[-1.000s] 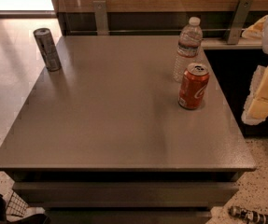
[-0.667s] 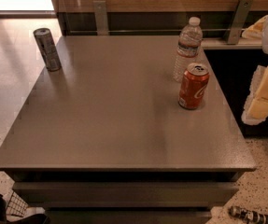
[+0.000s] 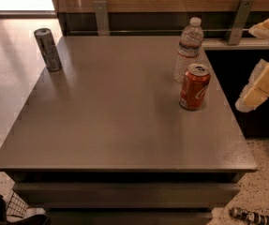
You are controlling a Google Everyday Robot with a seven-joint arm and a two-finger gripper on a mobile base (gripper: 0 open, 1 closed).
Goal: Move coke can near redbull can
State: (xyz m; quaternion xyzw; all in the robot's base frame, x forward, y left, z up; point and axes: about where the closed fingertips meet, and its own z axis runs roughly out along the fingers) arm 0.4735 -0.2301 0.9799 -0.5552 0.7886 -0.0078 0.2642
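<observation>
The middle of the coke can (image 3: 194,90), in front of the water bottle, is next for my gripper to go to and close around the can's sides.
The coke can (image 3: 194,86), red-orange with white script and a silver top, stands upright on the grey table (image 3: 115,121) near its right edge. The redbull can (image 3: 48,49), slim and dark grey-silver, stands upright at the table's far left corner, far from the coke can. My gripper (image 3: 247,69) hangs at the right edge of the view, beyond the table's right side and a little right of the coke can. Its two cream fingers (image 3: 260,86) are spread apart and hold nothing.
A clear plastic water bottle (image 3: 188,49) stands just behind the coke can. A wooden wall with metal brackets (image 3: 101,15) runs behind the table. A dark cabinet (image 3: 246,93) lies to the right. Small objects lie on the floor at lower left (image 3: 3,210) and lower right (image 3: 253,216).
</observation>
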